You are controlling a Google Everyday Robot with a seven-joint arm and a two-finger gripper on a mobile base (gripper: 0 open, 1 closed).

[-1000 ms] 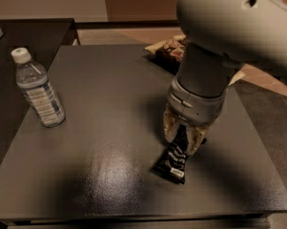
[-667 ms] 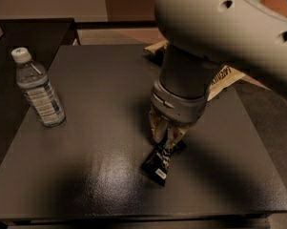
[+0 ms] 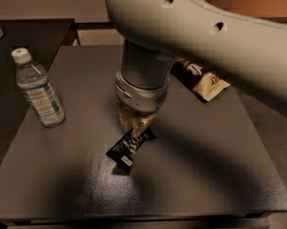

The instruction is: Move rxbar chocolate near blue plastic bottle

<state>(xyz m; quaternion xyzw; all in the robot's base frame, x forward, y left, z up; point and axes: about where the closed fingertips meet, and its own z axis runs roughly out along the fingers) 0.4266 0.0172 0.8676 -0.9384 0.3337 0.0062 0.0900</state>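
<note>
My gripper is going to release the rxbar chocolate on the table point(image 3: 75, 120) next to the base of the blue plastic bottle. The bar now hangs just above the table's middle.
The rxbar chocolate point(image 3: 128, 150), a flat black wrapper with white lettering, hangs tilted just above the middle of the dark table point(image 3: 205, 175). My gripper point(image 3: 135, 126) points down from the big grey arm and is shut on the bar's upper right end. The plastic bottle point(image 3: 38, 90), clear with a white cap and a pale label, stands upright at the table's left side, well to the left of the bar and gripper.
A brown-and-cream chip bag point(image 3: 203, 80) lies at the back right of the table, partly hidden by the arm. A lower dark surface point(image 3: 33, 32) sits behind the table at the left. The table's front edge runs along the bottom of the view.
My gripper has moved left and slightly toward the back with the bar in it, closer to the bottle. The bottle has not moved.
</note>
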